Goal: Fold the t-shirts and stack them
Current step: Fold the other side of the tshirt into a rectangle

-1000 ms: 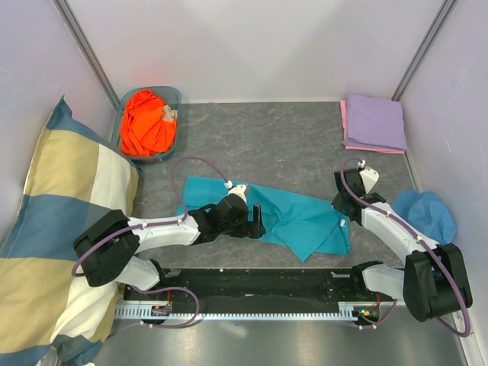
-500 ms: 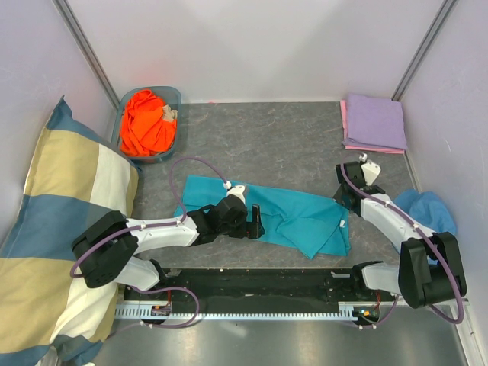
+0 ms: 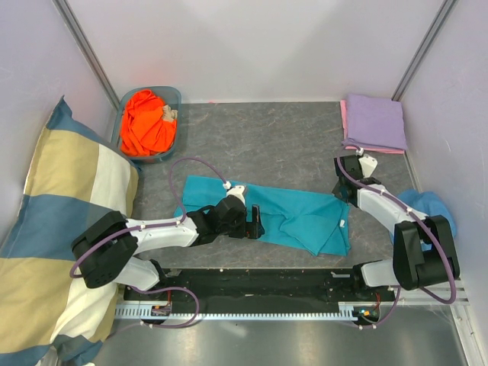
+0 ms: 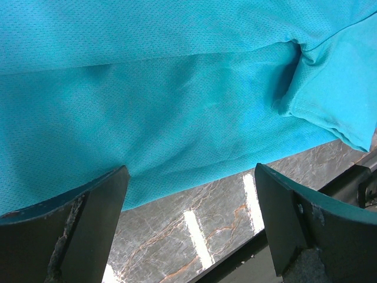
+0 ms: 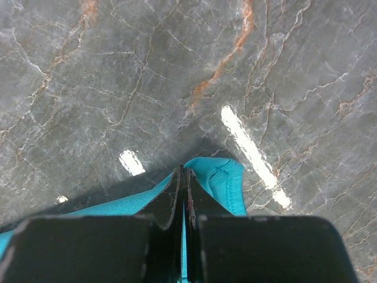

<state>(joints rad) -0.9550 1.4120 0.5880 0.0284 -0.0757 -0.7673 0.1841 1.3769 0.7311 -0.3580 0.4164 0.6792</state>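
I will close my left gripper on the far edge (image 3: 308, 192) of the teal t-shirt, near the corner that my right gripper holds.
The teal t-shirt (image 3: 305, 217) lies stretched across the middle of the table, its right part creased. My left gripper (image 3: 257, 221) hovers low over its near edge, open, with cloth (image 4: 177, 88) and bare table between the fingers (image 4: 100, 200). My right gripper (image 3: 341, 185) is shut on the shirt's far right corner; teal cloth (image 5: 227, 183) sticks out beside the closed jaws (image 5: 183, 171). An orange t-shirt (image 3: 146, 122) is bunched in a blue basket (image 3: 177, 95) at the far left. A folded lavender t-shirt (image 3: 374, 120) lies on a pink one (image 3: 344, 114) at the far right.
A big checked pillow (image 3: 61, 213) leans along the left wall. A blue bucket hat (image 3: 427, 210) lies by the right wall, behind the right arm. A black rail (image 3: 259, 282) runs along the near table edge.
My right gripper has moved away from me toward the far right, drawing the teal shirt's right corner with it and spreading that side. The left arm has barely moved.
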